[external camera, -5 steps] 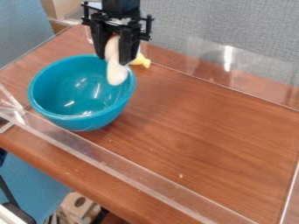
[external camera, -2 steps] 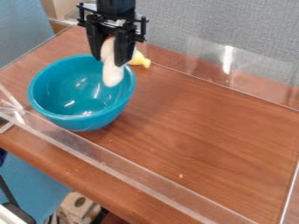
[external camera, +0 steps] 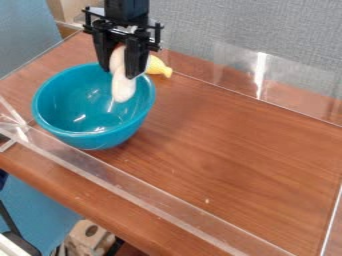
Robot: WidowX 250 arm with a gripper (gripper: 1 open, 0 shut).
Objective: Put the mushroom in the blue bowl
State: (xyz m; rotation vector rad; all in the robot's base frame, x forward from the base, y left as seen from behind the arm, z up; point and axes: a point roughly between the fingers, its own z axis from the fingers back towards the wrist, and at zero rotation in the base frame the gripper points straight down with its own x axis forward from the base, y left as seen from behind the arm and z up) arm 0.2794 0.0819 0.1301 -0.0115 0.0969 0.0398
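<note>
Next, my gripper releases the mushroom on the middle of the blue bowl's bottom (external camera: pixel 92 110).
The blue bowl (external camera: pixel 88 110) sits at the left of the wooden table, deep and glossy. My gripper (external camera: pixel 123 52) points straight down over the bowl's far right rim and is shut on the mushroom (external camera: pixel 122 82). Its cream-white stem hangs below the black fingers, just above the bowl's inside. The mushroom's cap is hidden between the fingers.
A yellow object (external camera: pixel 160 69) lies on the table just behind the bowl, right of the gripper. Clear acrylic walls (external camera: pixel 267 70) ring the wooden tabletop (external camera: pixel 227 140), with a front wall along the near edge.
The gripper with the mushroom has shifted slightly left across the frames, further over the bowl. Its grip is unchanged.
</note>
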